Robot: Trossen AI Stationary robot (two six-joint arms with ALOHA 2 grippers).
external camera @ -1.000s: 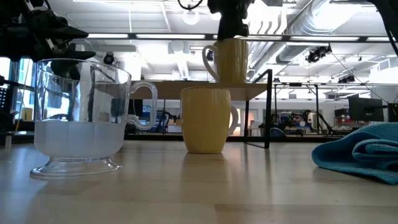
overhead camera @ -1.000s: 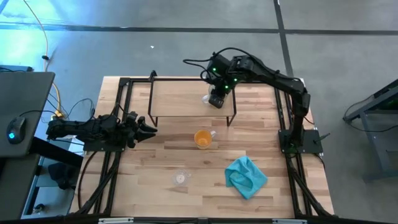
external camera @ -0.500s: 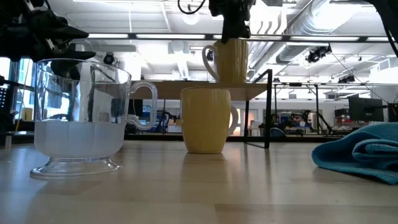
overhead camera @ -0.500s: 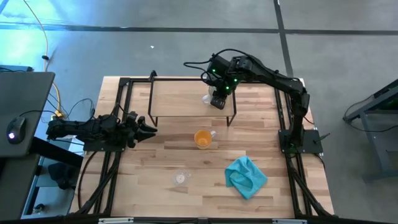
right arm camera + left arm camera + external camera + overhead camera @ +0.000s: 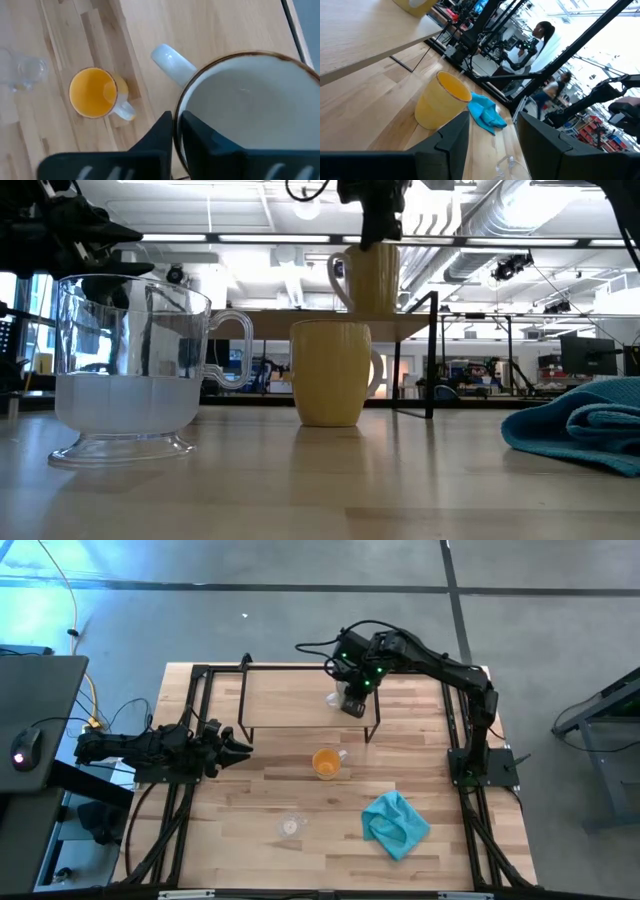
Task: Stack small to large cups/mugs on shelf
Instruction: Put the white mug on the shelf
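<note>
The handle of the yellow mug with a white inside points along the shelf, so my right gripper will retake that mug's rim [image 5: 186,90] and turn the mug's handle toward the shelf's front edge.
The yellow mug [image 5: 250,105] with a white inside stands upright on the right part of the light-wood shelf [image 5: 290,700], with my right gripper [image 5: 176,122] shut on it from above. In the low view the mug [image 5: 365,280] has its base at the shelf board [image 5: 270,313]. The orange mug [image 5: 325,763] stands on the tabletop in front of the shelf. The small clear glass cup [image 5: 290,826] stands nearer the table's near edge. My left gripper [image 5: 238,748] waits open at the table's left side, level, pointing toward the orange mug [image 5: 440,102]. My right gripper holds the yellow mug by its rim [image 5: 179,112], close to the handle [image 5: 170,62], one finger inside the mug and one outside. The fingers [image 5: 378,225] come from above, pointing down. The mug is upright, its base at the shelf board; whether it rests there I cannot tell.
A crumpled teal-blue cloth [image 5: 395,823] lies on the table's near right part. The shelf's black wire legs [image 5: 375,725] stand beside the orange mug. Black frame rails [image 5: 185,790] run along both table sides. People show in the room beyond the table [image 5: 540,35].
My right gripper, still shut on the yellow mug, has shifted slightly toward the table's right edge over the shelf, and the mug has moved with it. The left arm has kept still.
</note>
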